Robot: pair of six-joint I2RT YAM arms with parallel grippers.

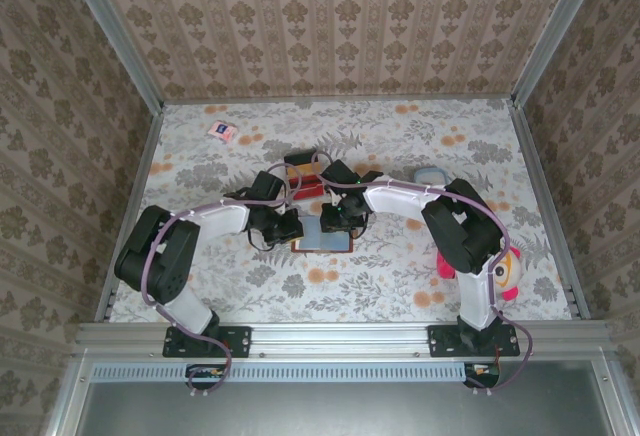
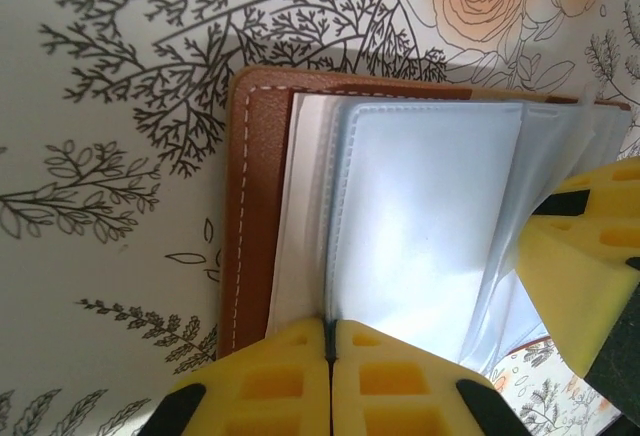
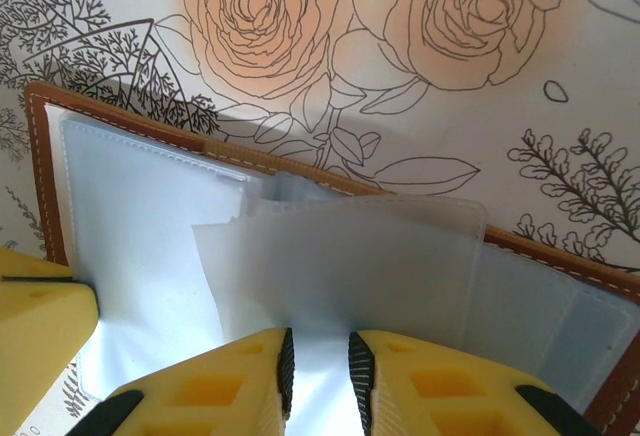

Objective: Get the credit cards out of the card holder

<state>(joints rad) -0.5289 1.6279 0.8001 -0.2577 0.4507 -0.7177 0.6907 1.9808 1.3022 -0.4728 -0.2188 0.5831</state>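
Note:
The upper clear sleeve looks empty, so my left gripper should pinch the next sleeve's free edge (image 2: 328,241) and flip it toward my right gripper to uncover credit cards.
The card holder (image 1: 325,242) lies open on the flowered cloth, its brown cover (image 2: 255,216) underneath and its clear plastic sleeves (image 2: 430,216) fanned out. My left gripper (image 2: 331,331) is shut on the near edge of one sleeve, pads pressed together. My right gripper (image 3: 320,356) stands over the other half; a translucent sleeve (image 3: 340,256) rises off the cover (image 3: 560,256) into the narrow gap between its pads. One right finger (image 2: 590,256) shows in the left wrist view, and a left finger (image 3: 40,341) in the right wrist view. The credit cards are in a row just behind the grippers.
The row of black, gold and red cards lies just behind the two grippers. A pink-and-white packet (image 1: 222,132) lies far back left. A pink plush toy (image 1: 505,268) rests beside the right arm, and a pale blue object (image 1: 430,173) lies behind it.

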